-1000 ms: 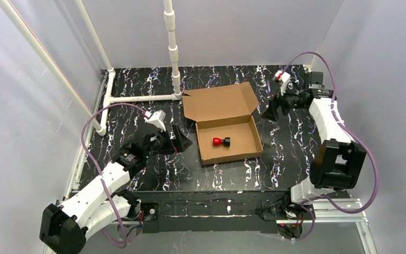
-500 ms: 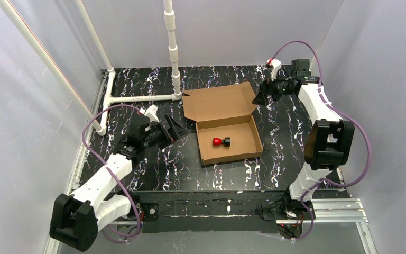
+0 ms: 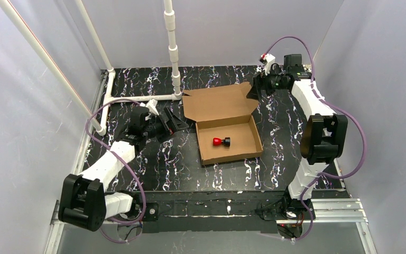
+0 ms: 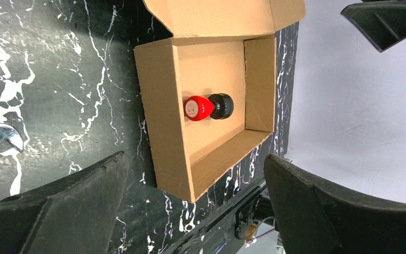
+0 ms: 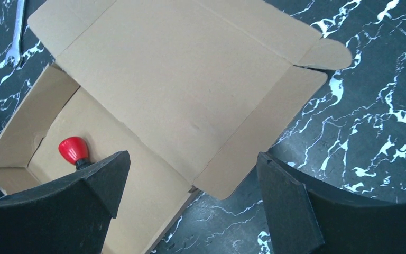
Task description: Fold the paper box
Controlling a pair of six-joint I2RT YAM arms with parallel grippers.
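The robot's right gripper will next go down to the middle of the lid's side flap [image 3: 254,97] [image 5: 270,127], the one below it, and close there on the paper box.
The paper box [image 3: 218,103] of brown cardboard lies in the middle of the table, its tray formed and its lid [image 5: 180,79] laid open toward the back. A red and black knob [image 3: 221,141] lies inside the tray. My left gripper [image 3: 177,123] hovers open just left of the box, touching nothing; its wrist view looks across the tray wall [image 4: 158,106] and the knob [image 4: 207,107]. My right gripper [image 3: 254,89] hangs open above the lid's far right corner flap [image 5: 243,159], holding nothing.
A white pipe frame [image 3: 142,98] with an upright post [image 3: 172,47] stands at the back left. A metal wrench [image 5: 16,32] lies on the black marbled tabletop [image 3: 169,164] left of the box. Grey walls close in both sides.
Both arms swung toward the back. My right gripper moved back and a little left to the lid's far right corner. The left gripper shifted farther back beside the box. Both stayed open.
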